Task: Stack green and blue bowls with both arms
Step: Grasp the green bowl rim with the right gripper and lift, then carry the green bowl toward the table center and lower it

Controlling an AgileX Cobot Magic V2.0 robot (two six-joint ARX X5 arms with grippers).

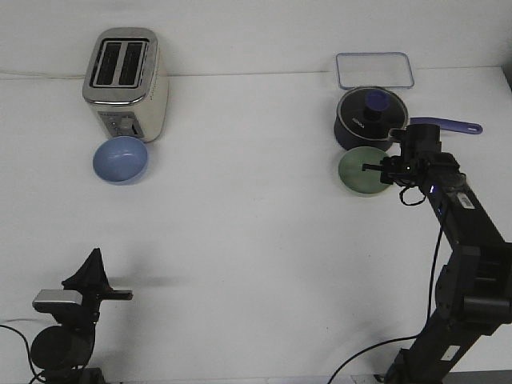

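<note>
Next, I set the green bowl, now in front of the dark saucepan, on the bare middle of the white table (252, 264), between both arms, with my right gripper.
The light blue bowl (120, 159) sits upright on the white table just in front of the toaster, at the far left. The pale green bowl (359, 172) sits at the far right, right in front of the dark saucepan. My right gripper (379, 170) is at the green bowl's right rim, its fingers (370, 166) reaching over the bowl and nearly closed. I cannot tell whether they touch the rim. My left gripper (95, 258) is low at the near left, far from the blue bowl, its fingers together in a point and empty.
A cream and chrome toaster (126, 82) stands behind the blue bowl. A dark navy lidded saucepan (369, 118) with a long purple handle (448, 125) stands behind the green bowl. A clear tray (374, 70) lies at the back right.
</note>
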